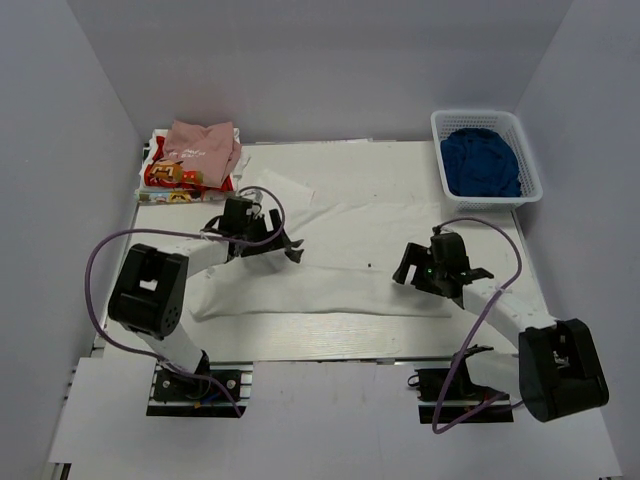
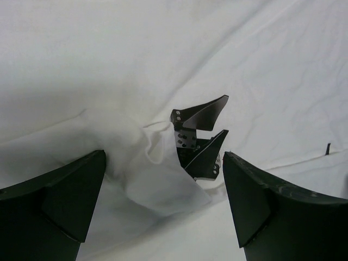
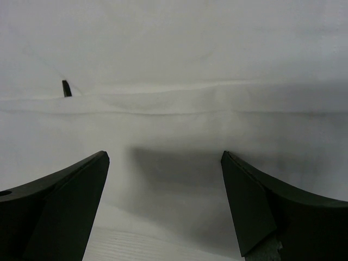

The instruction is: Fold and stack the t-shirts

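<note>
I will next move my left gripper to the far sleeve's corner (image 1: 267, 174) on the large white t-shirt, near the pale pink t-shirt, and close it there.
The large white t-shirt (image 1: 330, 265) lies spread and partly folded across the table. Its black robot-arm print (image 2: 198, 142) shows in the left wrist view, beside a raised fold of cloth (image 2: 163, 187). My left gripper (image 1: 278, 248) is open low over the shirt's left part, and the fold lies loose between its fingers (image 2: 164, 157). My right gripper (image 1: 412, 268) is open and empty just above the shirt's near right edge (image 3: 163, 155). The pale pink t-shirt (image 1: 203, 145) lies folded on the red-yellow print shirt (image 1: 170, 178) at the far left.
A white basket (image 1: 530, 160) holding blue cloth (image 1: 480, 160) stands at the far right. A small dark mark (image 1: 370, 266) sits on the shirt between the grippers. Bare table (image 3: 136, 244) shows at the shirt's near edge. White walls enclose the table.
</note>
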You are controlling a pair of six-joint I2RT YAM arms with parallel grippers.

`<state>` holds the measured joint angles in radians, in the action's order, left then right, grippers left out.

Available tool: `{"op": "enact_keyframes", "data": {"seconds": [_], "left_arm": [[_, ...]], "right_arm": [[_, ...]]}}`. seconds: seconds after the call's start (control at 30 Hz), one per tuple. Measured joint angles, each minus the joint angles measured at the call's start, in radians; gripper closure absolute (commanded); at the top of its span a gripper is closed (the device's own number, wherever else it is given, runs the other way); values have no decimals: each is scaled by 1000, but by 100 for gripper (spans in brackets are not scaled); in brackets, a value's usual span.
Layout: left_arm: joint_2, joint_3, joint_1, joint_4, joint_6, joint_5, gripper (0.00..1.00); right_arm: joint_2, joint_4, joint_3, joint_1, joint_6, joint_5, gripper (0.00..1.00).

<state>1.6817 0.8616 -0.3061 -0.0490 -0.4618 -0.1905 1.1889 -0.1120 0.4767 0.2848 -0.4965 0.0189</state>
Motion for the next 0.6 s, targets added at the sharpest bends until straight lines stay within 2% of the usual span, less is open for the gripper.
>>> {"op": "enact_keyframes", "data": {"seconds": [0.17, 0.33, 0.43, 0.6], "left_arm": [[-84, -49, -12, -101, -32, -8, 0], [-75, 26, -17, -259, -35, 10, 0], [-35, 152, -15, -358, -22, 48, 0], [95, 480, 0, -468, 11, 188, 0]], "right_arm": [[-84, -116, -16, 0, -28, -73, 10], [-114, -187, 6, 0, -17, -124, 10], [-108, -225, 94, 0, -11, -174, 10], [-40, -224, 301, 0, 14, -278, 10]]}}
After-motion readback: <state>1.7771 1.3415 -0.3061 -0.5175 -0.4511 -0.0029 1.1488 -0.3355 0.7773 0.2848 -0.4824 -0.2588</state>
